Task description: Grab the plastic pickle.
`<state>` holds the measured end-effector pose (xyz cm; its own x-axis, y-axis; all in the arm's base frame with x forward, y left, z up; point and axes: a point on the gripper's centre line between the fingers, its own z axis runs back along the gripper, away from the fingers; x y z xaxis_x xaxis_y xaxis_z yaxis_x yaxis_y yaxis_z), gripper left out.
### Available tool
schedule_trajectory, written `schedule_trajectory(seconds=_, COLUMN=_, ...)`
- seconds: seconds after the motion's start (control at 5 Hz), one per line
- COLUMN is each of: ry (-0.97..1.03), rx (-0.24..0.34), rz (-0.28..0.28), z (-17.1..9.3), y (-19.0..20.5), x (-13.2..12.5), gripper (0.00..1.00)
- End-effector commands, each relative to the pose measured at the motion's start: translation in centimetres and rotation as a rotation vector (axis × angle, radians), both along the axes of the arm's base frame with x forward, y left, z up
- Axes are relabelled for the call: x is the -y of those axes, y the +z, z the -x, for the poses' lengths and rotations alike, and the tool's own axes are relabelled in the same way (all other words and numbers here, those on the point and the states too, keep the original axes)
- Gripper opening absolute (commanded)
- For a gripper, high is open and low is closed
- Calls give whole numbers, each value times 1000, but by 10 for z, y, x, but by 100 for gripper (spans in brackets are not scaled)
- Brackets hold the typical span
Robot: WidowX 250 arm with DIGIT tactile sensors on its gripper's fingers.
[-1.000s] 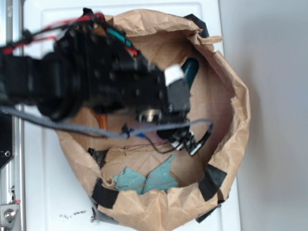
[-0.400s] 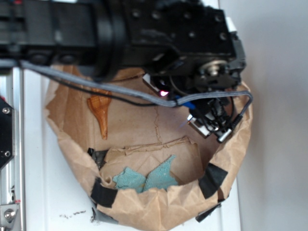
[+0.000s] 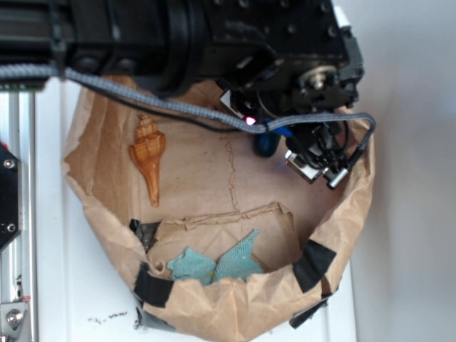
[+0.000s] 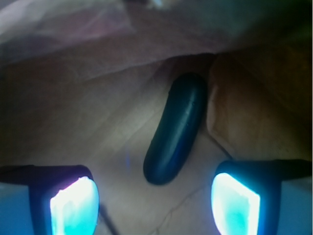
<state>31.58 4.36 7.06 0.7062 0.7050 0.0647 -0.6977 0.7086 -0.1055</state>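
The plastic pickle's far end touches the folded side beyond my gripper's open fingers; I should move closer and close on the pickle's near end [image 4: 161, 170].
The plastic pickle [image 4: 176, 129] is a glossy dark green oblong lying on brown paper, close against the bag's folded wall on its right. In the wrist view my gripper [image 4: 156, 198] is open. Its two glowing pads [image 4: 73, 205] stand wide apart with nothing between them, and the pickle's near end sits just ahead of the gap. In the exterior view only a dark end of the pickle [image 3: 266, 144] shows under the black arm [image 3: 285, 50], with the fingertips showing on either side.
A crumpled brown paper bag wall [image 3: 356, 192] rings the work area, held with black tape [image 3: 312, 265]. An orange spiral seashell [image 3: 148, 158] lies at the left. A teal mesh cloth [image 3: 217, 263] lies at the front. A metal rail [image 3: 14, 214] runs along the left.
The arm has swung from the bag's left-middle to its upper right, uncovering the seashell. In the last step it shifted slightly, and the pickle's end now shows beneath it.
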Motion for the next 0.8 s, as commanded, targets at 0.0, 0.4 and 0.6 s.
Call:
schedule_trajectory(seconds=0.0, ry=45, rx=79, rz=-37, z=-15, y=3, x=-29, gripper=100)
schedule_trajectory(seconds=0.4, ry=9, rx=75, rz=-57, z=-11, y=-19, x=-11, gripper=100)
schedule_trajectory(seconds=0.6, ry=-13, rx=75, rz=-82, z=-5, y=-28, x=-5, gripper=100)
